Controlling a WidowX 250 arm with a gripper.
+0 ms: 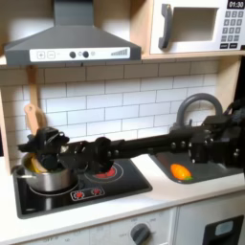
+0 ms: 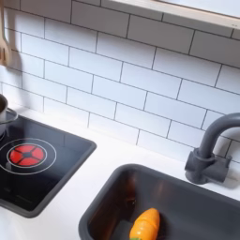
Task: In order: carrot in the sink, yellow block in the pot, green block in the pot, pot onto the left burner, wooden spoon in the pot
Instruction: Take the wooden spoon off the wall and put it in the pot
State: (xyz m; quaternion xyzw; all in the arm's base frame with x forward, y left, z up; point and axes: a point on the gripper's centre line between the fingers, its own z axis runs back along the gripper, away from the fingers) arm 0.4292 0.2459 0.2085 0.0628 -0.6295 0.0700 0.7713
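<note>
Next, my gripper lets go of the wooden spoon inside the steel pot [image 1: 60, 159], beside the yellow block and toward the red burner.
In the first exterior view the steel pot [image 1: 50, 179] stands on the left burner, with something yellow, apparently the yellow block [image 1: 36, 166], inside it. The green block is hidden. My gripper [image 1: 43, 151] hangs just above the pot's rim, the arm reaching in from the first exterior view's right. Its dark fingers blur together. Right above it, the rounded light-brown handle end of the wooden spoon [image 1: 32, 117] shows in front of the hanging spatula. I cannot tell whether the fingers hold its handle. The orange carrot [image 1: 179, 172] [image 2: 143, 225] lies in the dark sink [image 1: 206, 174] [image 2: 103, 202].
The arched faucet [image 1: 196, 103] [image 2: 211, 150] stands behind the sink. The right burner [image 1: 103, 172] [image 2: 28, 153] glows red and bare. A wooden utensil [image 2: 7, 42] hangs at the second exterior view's top left. A range hood [image 1: 72, 38] and microwave [image 1: 196, 24] hang overhead.
</note>
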